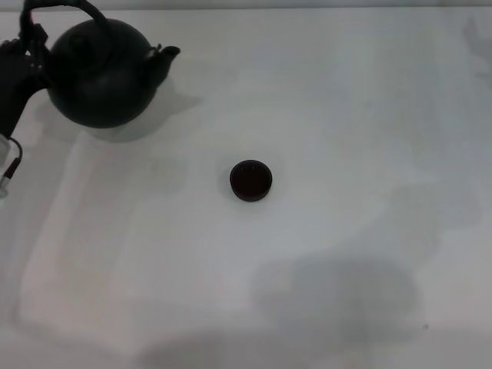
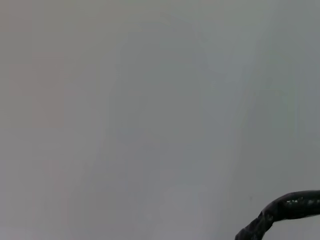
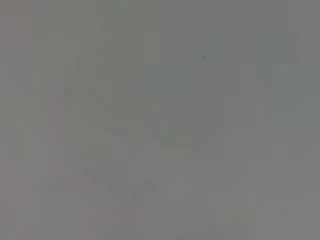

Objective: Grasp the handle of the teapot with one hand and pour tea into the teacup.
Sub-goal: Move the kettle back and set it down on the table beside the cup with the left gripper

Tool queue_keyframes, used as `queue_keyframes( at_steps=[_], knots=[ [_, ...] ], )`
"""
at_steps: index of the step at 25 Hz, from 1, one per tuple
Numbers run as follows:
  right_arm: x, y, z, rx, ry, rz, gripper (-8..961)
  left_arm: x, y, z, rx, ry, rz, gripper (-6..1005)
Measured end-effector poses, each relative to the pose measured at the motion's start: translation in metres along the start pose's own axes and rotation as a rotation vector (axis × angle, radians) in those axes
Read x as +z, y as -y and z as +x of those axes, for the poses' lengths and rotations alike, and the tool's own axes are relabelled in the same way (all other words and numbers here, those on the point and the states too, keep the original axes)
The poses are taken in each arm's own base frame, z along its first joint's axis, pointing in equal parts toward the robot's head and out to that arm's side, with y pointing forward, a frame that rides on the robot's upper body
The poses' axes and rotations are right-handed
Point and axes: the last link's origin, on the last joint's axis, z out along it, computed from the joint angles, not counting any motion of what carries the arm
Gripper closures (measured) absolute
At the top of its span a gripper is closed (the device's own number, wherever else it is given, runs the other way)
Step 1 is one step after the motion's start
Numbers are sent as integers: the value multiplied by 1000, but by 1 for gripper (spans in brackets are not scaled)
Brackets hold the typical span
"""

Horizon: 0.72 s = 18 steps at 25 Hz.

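Next, I let go of the teapot with my left gripper on the white table (image 1: 131,134), between the teacup and the far corner of the table.
The large round matte-black teapot (image 1: 100,77) is at the far left of the white table, its short spout (image 1: 165,55) pointing right. Its arched black handle (image 1: 65,6) loops over the top. A piece of the wrapped handle also shows in the left wrist view (image 2: 285,210). My left gripper (image 1: 29,42) is at the left end of the handle, its dark arm coming in from the left edge. The small dark teacup (image 1: 250,181) stands upright near the table's middle, well apart from the teapot. My right gripper is out of view.
A thin cable (image 1: 11,165) hangs at the left edge below my left arm. The white table (image 1: 346,154) stretches to the right and front of the teacup. The right wrist view shows only plain grey surface.
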Motion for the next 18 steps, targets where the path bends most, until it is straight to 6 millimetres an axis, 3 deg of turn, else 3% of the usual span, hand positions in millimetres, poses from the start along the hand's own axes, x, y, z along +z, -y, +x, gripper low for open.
queue_keyframes(
  at_steps=[7,18],
  knots=[
    [0,1,0,-2,0,1,125,10,-12,-5,62,61,-82,912],
    [-1,0,3,3,-7,1,125,14,-16,-11,84,110,-98,912]
  ],
)
